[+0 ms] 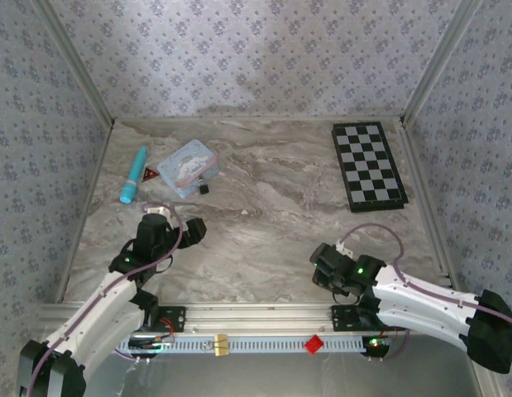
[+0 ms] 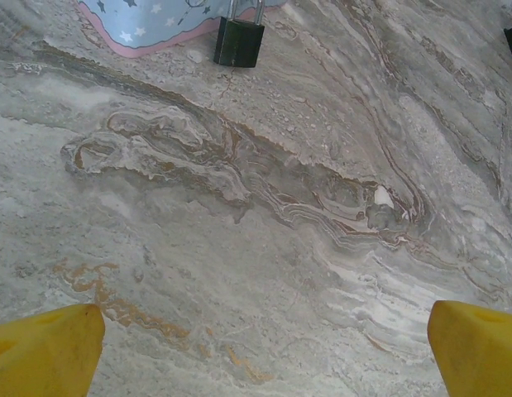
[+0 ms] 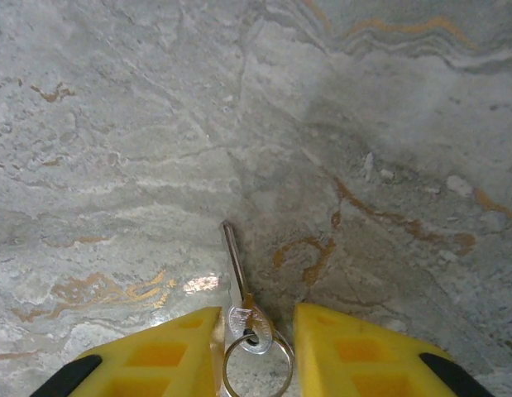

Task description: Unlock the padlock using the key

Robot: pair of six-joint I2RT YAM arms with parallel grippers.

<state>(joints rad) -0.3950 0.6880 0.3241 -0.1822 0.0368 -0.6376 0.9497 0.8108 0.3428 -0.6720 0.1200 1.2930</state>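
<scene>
I should lower my open right gripper a little more and then close it to grip the head (image 3: 250, 326), because the ring is between its fingers and the key's head is only at their ends.
The padlock (image 2: 236, 41), small and black with a silver shackle, stands against the pale blue tin (image 2: 156, 21) at the top of the left wrist view; from above the padlock (image 1: 203, 187) sits at the tin's (image 1: 188, 168) near right corner. My left gripper (image 2: 264, 318) is open and wide over bare marble, well short of the padlock, and from above this left gripper (image 1: 177, 220) is just in front of the tin. The silver key (image 3: 239, 285) with its ring (image 3: 257, 364) lies on the table. My right gripper (image 3: 256, 318) is open, its yellow fingers on either side of the key's head.
A folded chessboard (image 1: 368, 165) lies at the back right. A turquoise tube (image 1: 133, 174) and a small red piece (image 1: 146, 174) lie left of the tin. Walls close the table on three sides. Bare marble (image 1: 264, 223) stretches between the two arms.
</scene>
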